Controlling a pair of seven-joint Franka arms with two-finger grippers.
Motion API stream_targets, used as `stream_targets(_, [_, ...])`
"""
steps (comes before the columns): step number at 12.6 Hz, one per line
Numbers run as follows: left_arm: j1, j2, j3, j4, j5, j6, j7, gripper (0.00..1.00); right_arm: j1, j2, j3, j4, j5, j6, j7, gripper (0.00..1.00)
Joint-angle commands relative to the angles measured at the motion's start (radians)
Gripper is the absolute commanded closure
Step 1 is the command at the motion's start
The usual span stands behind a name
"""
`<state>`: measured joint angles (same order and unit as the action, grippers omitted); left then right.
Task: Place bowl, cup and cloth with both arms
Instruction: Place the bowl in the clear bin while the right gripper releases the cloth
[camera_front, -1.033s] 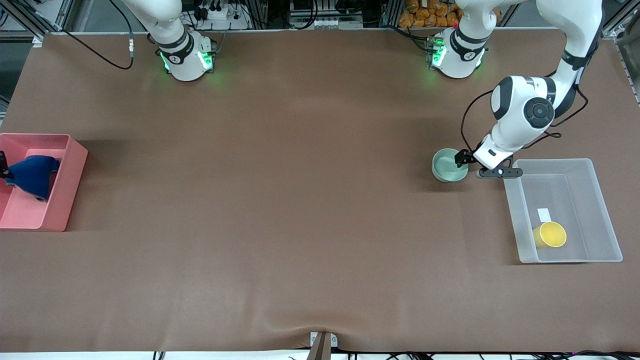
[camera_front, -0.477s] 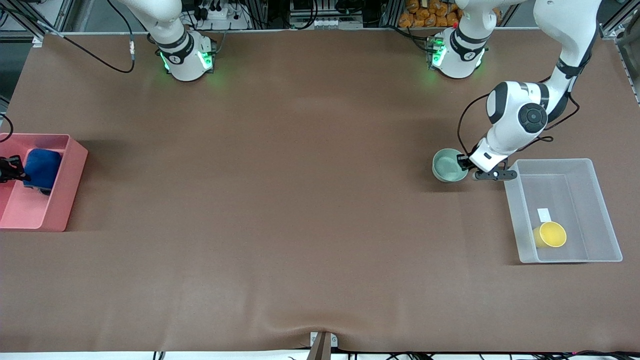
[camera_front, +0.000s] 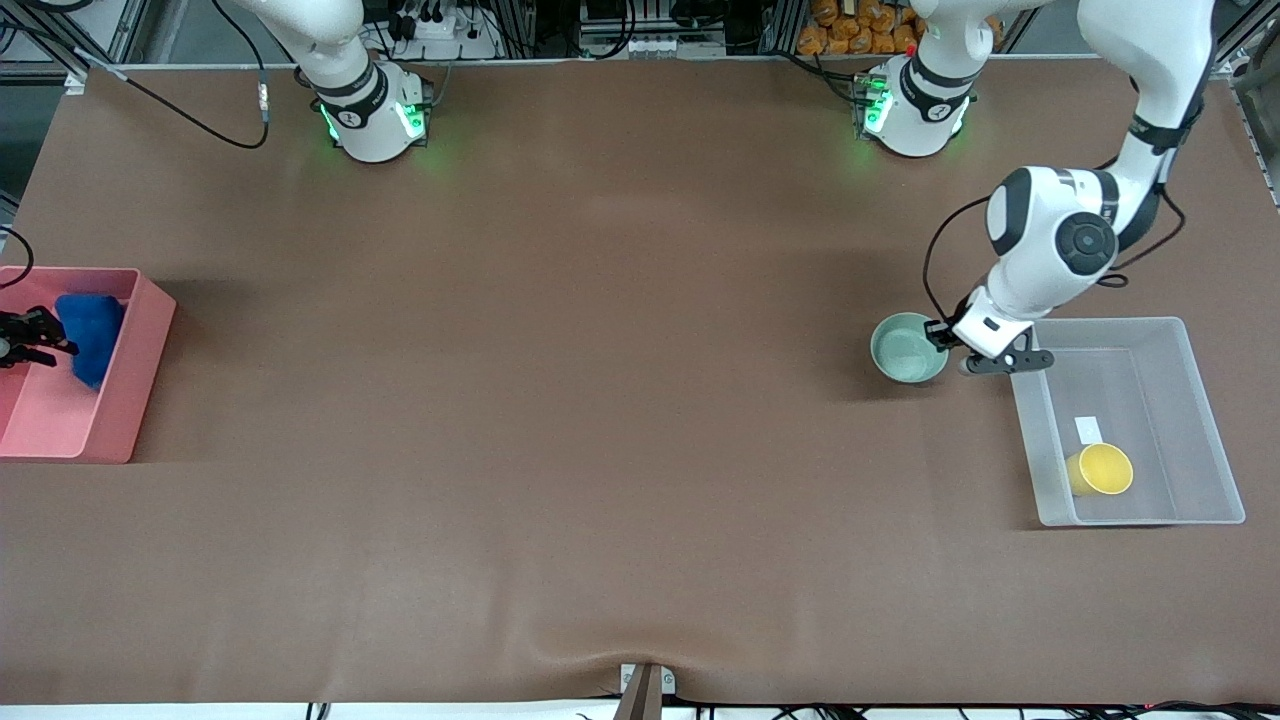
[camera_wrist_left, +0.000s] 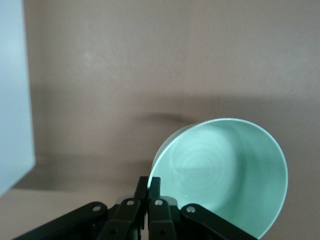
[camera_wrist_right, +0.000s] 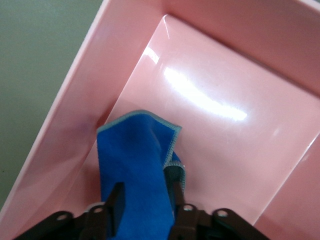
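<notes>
Next, my left gripper releases the mint-green bowl in the clear bin (camera_front: 1092, 383), setting it free just beyond the white label as seen from the yellow cup.
The mint-green bowl (camera_front: 905, 348) is beside the clear bin (camera_front: 1150, 395), toward its end farther from the front camera. My left gripper (camera_front: 942, 336) is shut on the bowl's rim; in the left wrist view the gripper (camera_wrist_left: 149, 181) pinches the rim of the bowl (camera_wrist_left: 225, 170), which is tilted and casts a shadow on the table. The yellow cup (camera_front: 1100, 468) lies in the clear bin. The blue cloth (camera_front: 88, 330) lies bunched in the pink bin (camera_front: 130, 385). My right gripper (camera_front: 30, 338) is open over that bin; the cloth (camera_wrist_right: 135, 150) sits between the spread fingers of the gripper (camera_wrist_right: 145, 195).
A white label (camera_front: 1087, 430) lies in the clear bin beside the cup. The clear bin's wall (camera_wrist_left: 12, 90) shows close to the bowl in the left wrist view. The pink bin's floor (camera_wrist_right: 225, 145) is bare beside the cloth. The brown mat (camera_front: 560, 400) covers the table.
My right gripper lowered the cloth into the pink bin and opened. My left gripper closed on the bowl's rim and shifted the bowl slightly nearer the front camera.
</notes>
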<state>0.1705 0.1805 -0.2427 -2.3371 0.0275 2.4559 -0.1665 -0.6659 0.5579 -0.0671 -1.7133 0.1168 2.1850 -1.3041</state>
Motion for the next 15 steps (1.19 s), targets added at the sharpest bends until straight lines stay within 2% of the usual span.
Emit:
stream_targets(1, [0.047, -0.015, 0.0, 0.16, 0.029, -0.217, -0.013, 1.0, -0.014, 0.002, 0.01, 0.009, 0.02, -0.007, -0.004, 0.0])
stream_targets(3, [0.095, -0.012, 0.003, 0.246, 0.028, -0.29, 0.046, 1.0, -0.008, -0.012, 0.012, 0.018, 0.02, -0.065, -0.001, 0.0])
stream_targets(7, [0.283, 0.019, 0.006, 0.382, 0.032, -0.344, 0.234, 1.0, 0.028, -0.122, 0.01, 0.021, 0.017, -0.169, 0.136, 0.0])
stream_targets(10, [0.388, 0.077, 0.007, 0.423, 0.057, -0.347, 0.303, 1.0, 0.075, -0.211, 0.007, 0.018, 0.003, -0.247, 0.238, 0.0])
stream_targets(12, [0.405, 0.128, 0.008, 0.435, 0.106, -0.327, 0.303, 1.0, 0.104, -0.257, 0.007, 0.017, -0.005, -0.293, 0.291, 0.0])
stream_targets(15, [0.428, 0.181, 0.006, 0.433, 0.143, -0.282, 0.305, 1.0, 0.173, -0.346, 0.009, 0.018, -0.078, -0.385, 0.47, 0.0])
